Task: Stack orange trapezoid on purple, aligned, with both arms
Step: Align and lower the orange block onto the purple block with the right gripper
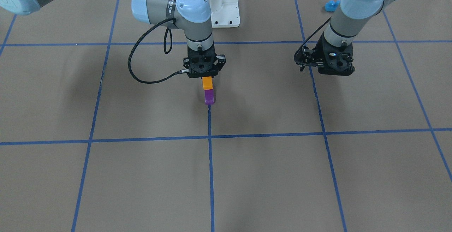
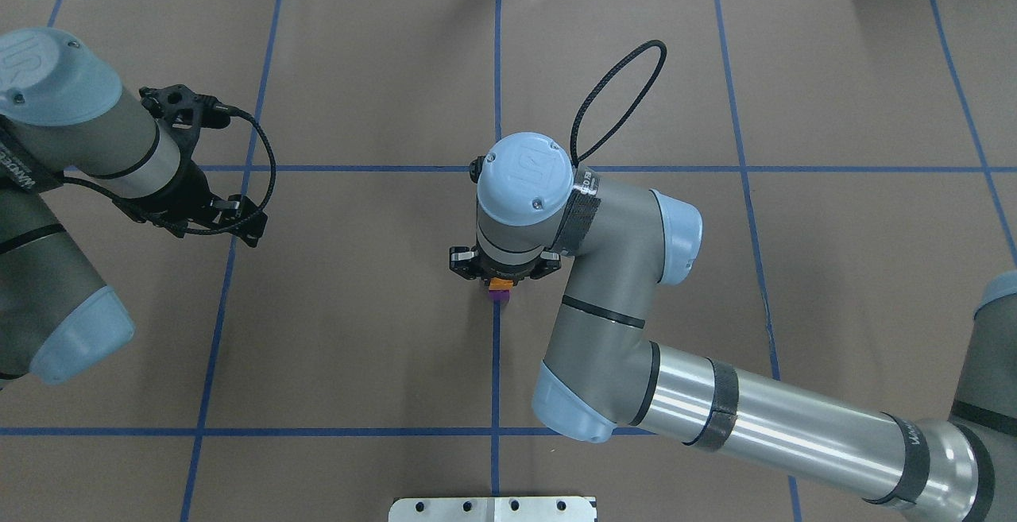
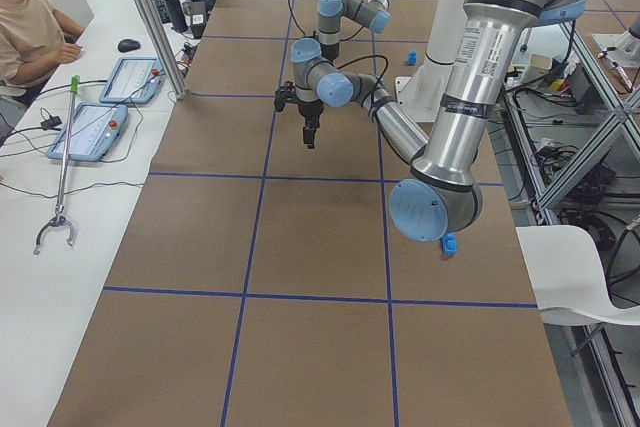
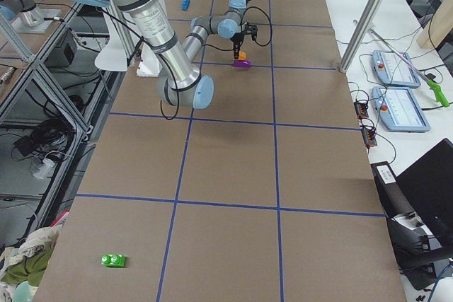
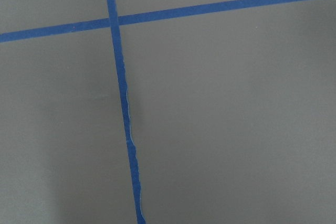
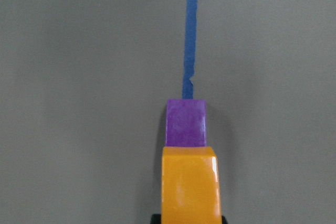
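The robot's right gripper will release the orange trapezoid, now directly over the purple brick, on top of the purple brick (image 1: 206, 86) (image 6: 189, 183), at the place where the blue tape line runs beneath it.
My right gripper (image 1: 207, 78) points straight down at the table's middle and is shut on the orange trapezoid (image 1: 207, 82). The orange brick sits directly over the purple brick (image 1: 209, 97), which stands on the brown table at the end of a blue tape line. In the right wrist view the orange brick (image 6: 189, 182) covers the near part of the purple one (image 6: 185, 123); whether they are pressed together I cannot tell. My left gripper (image 1: 326, 66) hovers empty off to the side over a tape line; its fingers do not show clearly.
A small blue brick (image 1: 331, 5) lies behind my left arm near the white robot base (image 1: 226, 9). A green brick (image 4: 113, 260) lies far off at the table's right end. Operators' tablets (image 4: 400, 68) sit on the white side bench.
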Available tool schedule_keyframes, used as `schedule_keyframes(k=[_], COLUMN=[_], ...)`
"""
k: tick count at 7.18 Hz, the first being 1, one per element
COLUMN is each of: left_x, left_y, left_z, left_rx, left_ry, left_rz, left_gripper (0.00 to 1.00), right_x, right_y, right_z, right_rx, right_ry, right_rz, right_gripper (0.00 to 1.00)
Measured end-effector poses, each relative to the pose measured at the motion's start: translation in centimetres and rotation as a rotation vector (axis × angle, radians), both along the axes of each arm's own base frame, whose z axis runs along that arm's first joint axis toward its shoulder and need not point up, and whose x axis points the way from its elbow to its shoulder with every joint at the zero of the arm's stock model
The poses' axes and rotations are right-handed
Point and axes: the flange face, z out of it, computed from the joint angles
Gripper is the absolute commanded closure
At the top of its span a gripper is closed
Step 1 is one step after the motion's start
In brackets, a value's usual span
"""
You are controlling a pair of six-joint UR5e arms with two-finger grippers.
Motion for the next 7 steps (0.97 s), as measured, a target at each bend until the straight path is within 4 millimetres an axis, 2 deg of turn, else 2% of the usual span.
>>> schedule_keyframes(k=[7], left_x=[-0.18], left_y=[0.19], left_z=[-0.35], left_rx=[0.003], left_ry=[0.005], left_rz=[-0.004], left_gripper=[0.00], right_x=[-0.83], right_y=[0.01], right_z=[0.97], right_rx=[0.028], right_ry=[0.024], right_rz=[-0.024], right_gripper=[1.00])
